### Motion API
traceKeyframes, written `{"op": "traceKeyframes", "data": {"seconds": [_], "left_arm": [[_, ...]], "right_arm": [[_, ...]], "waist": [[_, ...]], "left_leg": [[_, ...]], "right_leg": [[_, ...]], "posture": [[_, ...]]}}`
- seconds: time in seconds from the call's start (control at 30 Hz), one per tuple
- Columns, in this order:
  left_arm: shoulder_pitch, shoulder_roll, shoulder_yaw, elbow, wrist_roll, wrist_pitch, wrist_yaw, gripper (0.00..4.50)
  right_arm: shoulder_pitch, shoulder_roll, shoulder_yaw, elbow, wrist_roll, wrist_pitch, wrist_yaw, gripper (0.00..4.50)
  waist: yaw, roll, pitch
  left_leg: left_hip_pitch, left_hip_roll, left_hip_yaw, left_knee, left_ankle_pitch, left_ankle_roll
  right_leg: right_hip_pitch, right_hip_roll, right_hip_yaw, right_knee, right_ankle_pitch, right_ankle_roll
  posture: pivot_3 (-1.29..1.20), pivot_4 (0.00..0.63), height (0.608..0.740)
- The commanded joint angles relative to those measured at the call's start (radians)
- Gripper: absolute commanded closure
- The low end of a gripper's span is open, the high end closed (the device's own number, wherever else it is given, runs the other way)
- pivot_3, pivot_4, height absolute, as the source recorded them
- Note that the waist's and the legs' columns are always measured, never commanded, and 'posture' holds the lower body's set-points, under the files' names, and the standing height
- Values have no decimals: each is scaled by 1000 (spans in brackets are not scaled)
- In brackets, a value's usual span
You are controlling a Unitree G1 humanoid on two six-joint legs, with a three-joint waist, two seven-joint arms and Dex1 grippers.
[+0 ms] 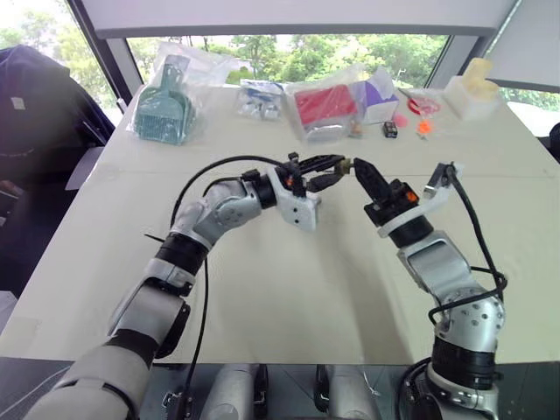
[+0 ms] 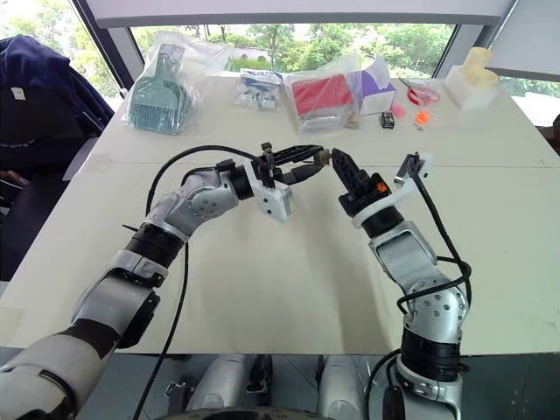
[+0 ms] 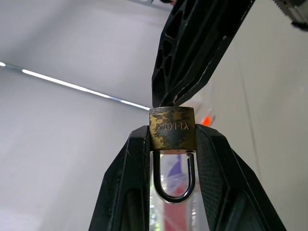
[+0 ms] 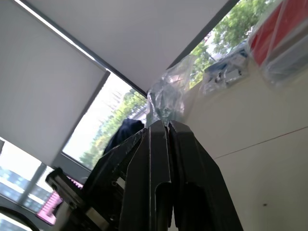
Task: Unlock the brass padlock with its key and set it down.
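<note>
The shackle is between my left gripper's fingers, so my right gripper will grab the brass padlock's body [image 3: 172, 129] before my left gripper comes off and opens the shackle.
The brass padlock [image 3: 172, 127] is pinched by its body between the two black fingers [image 3: 126, 178] of my left gripper [image 1: 336, 165], held up over the middle of the white table [image 1: 289, 289]. Its silvery shackle [image 3: 174, 180] loops back between those fingers and looks closed. My right gripper [image 1: 357, 167] comes in from the right, its fingers pressed together, with the tips touching the padlock's end face opposite the shackle. The key is hidden; I cannot tell whether it sits between those tips.
Along the table's far edge lie a bagged teal item [image 1: 164, 109], a small clear bag [image 1: 261, 98], a bagged red item [image 1: 325, 105], a purple-white box [image 1: 378, 98], small black and orange items [image 1: 390, 129] and a white box [image 1: 472, 92]. A dark jacket [image 1: 35, 105] hangs at left.
</note>
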Motion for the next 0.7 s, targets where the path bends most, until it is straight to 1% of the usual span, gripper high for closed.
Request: {"op": "traceKeyframes", "data": {"seconds": [0.03, 0.07, 0.1, 0.13, 0.23, 0.3, 0.67, 0.7], "left_arm": [[-51, 7, 1, -18, -160, 8, -124, 3740], [-55, 9, -1, -16, -180, 13, -148, 3740], [-58, 11, -2, -13, -191, 14, -161, 3740], [-58, 10, -3, -10, -198, 14, -169, 3740], [-50, 7, -6, -11, -207, 14, -183, 3740], [-41, 3, -8, -25, -214, 18, -190, 3740], [0, -10, -11, -107, -236, 43, -203, 3740], [2, -9, -11, -111, -237, 46, -203, 3740]], "right_arm": [[7, -78, -22, -43, 10, 15, 90, 3105], [4, -130, -23, -31, -23, 31, 106, 2594], [3, -175, -22, -22, -45, 45, 132, 1973], [1, -213, -28, -16, -50, 55, 157, 1536], [-7, -279, -42, -7, -48, 65, 216, 1536], [-7, -294, -38, -4, -58, 67, 234, 1536], [-22, -251, -4, 18, -56, 69, 268, 1536], [-22, -248, -3, 22, -57, 69, 272, 1763]], "waist": [[-3, 0, 0], [-6, 0, 0], [-7, 0, 0], [-8, 0, 0], [-10, 0, 0], [-13, 0, 0], [-22, 0, 0], [-22, 0, 0]], "left_leg": [[0, 0, 0, 0, 0, 0], [0, 0, 0, 0, 0, 0], [0, 0, 0, 0, 0, 0], [0, 0, 0, 0, 0, 0], [0, 0, 0, 0, 0, 0], [0, 0, 0, 0, 0, 0], [0, 0, 0, 0, 0, 0], [0, 0, 0, 0, 0, 0]], "right_leg": [[0, 0, 0, 0, 0, 0], [0, 0, 0, 0, 0, 0], [0, 0, 0, 0, 0, 0], [0, 0, 0, 0, 0, 0], [0, 0, 0, 0, 0, 0], [0, 0, 0, 0, 0, 0], [0, 0, 0, 0, 0, 0], [0, 0, 0, 0, 0, 0]], "posture": [[0, 150, 735], [0, 150, 735], [0, 150, 735], [0, 150, 735], [0, 150, 735], [0, 150, 735], [0, 150, 735], [0, 150, 735]]}}
